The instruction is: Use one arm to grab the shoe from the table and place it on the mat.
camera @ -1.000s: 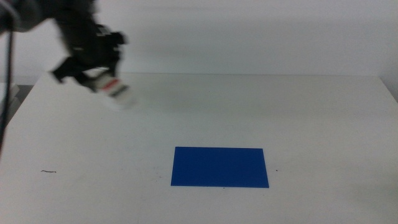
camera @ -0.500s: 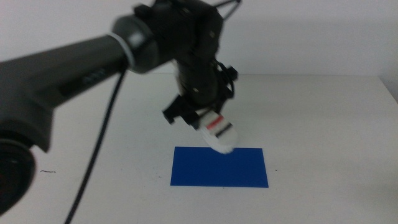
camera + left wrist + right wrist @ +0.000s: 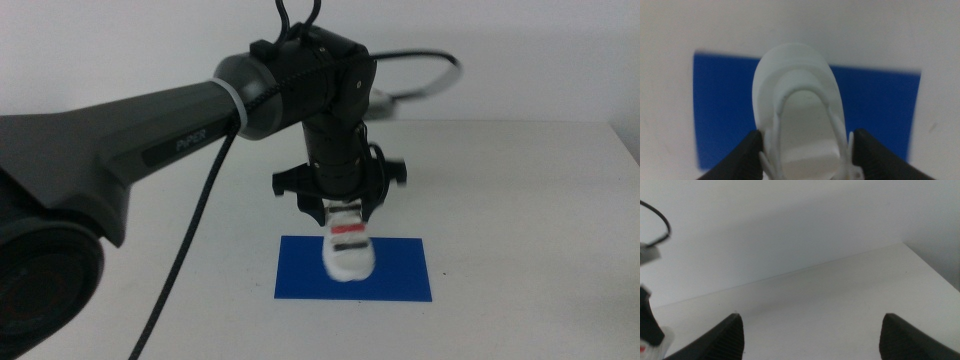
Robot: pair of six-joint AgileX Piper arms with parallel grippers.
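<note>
The white shoe, held crosswise over the mat now, will go down lengthwise from my left gripper onto the middle of the dark blue mat [image 3: 356, 263] [image 3: 807, 116].
The left arm [image 3: 200, 110] reaches in from the left over the white table [image 3: 520, 190]. Its gripper [image 3: 341, 208] is shut on the white shoe [image 3: 349, 248], which is held about level, toe toward the front, with its red strap showing, over the middle of the dark blue mat [image 3: 400, 270]. In the left wrist view the shoe [image 3: 800, 100] sits between the two dark jaws, above the mat [image 3: 725, 115]. I cannot tell whether the shoe touches the mat. The right gripper [image 3: 810, 340] is open and empty, out of the middle view.
A small dark mark [image 3: 78, 275] lies on the table at the front left. The table's far edge meets a plain white wall [image 3: 520, 60]. A black cable [image 3: 425, 85] loops behind the left arm.
The left arm has carried the shoe from the table's far left to over the mat, and it now hangs lower, over the mat's middle.
</note>
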